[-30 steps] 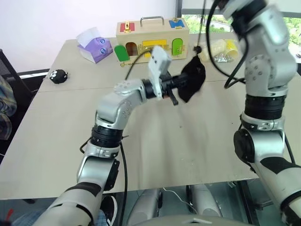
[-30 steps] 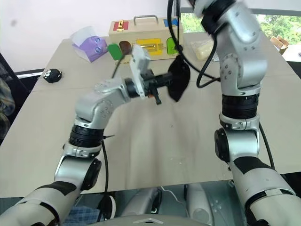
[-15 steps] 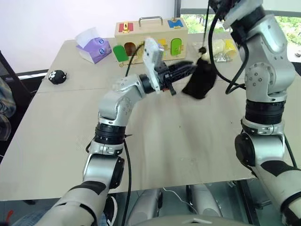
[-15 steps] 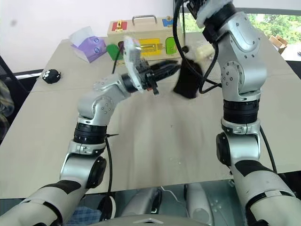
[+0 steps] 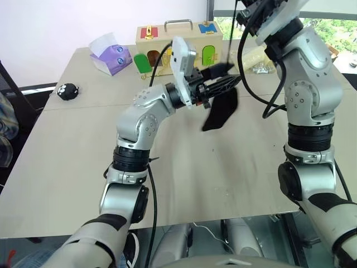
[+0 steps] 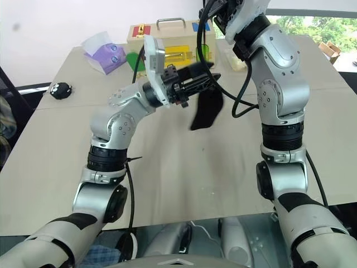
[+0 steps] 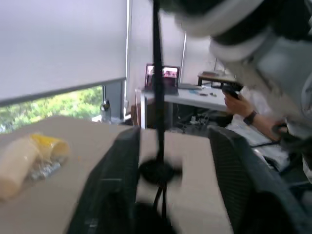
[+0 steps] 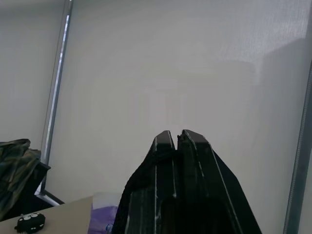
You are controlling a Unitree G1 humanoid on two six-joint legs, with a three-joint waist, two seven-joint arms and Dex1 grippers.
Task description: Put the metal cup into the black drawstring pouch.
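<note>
The toggle sits on the cord above the pouch's opening, so the robot's left gripper will close around the toggle and push it down to the pouch's opening (image 7: 152,219).
The black drawstring pouch (image 5: 220,110) hangs limp above the middle of the table, just under my left gripper (image 5: 227,76). That gripper points right with its fingers (image 7: 119,165) apart. The pouch's thin cord (image 7: 157,87) and its small toggle run up between them without being pinched. My right gripper (image 8: 175,136) is raised high at the back. It is shut on the cord, and a black strand trails down beside its fingers. The metal cup is hidden.
A wooden latch box (image 5: 178,44) stands at the table's far edge. A purple tissue pack (image 5: 111,57) and a small black spotted thing (image 5: 68,90) lie to its left, yellowish packets (image 5: 262,56) to its right. A seated person (image 7: 253,117) is beyond the table.
My left gripper has gone from shut to open and risen a little. The pouch has left it, swung slightly left and now hangs long on the cord. My right hand came down slightly.
</note>
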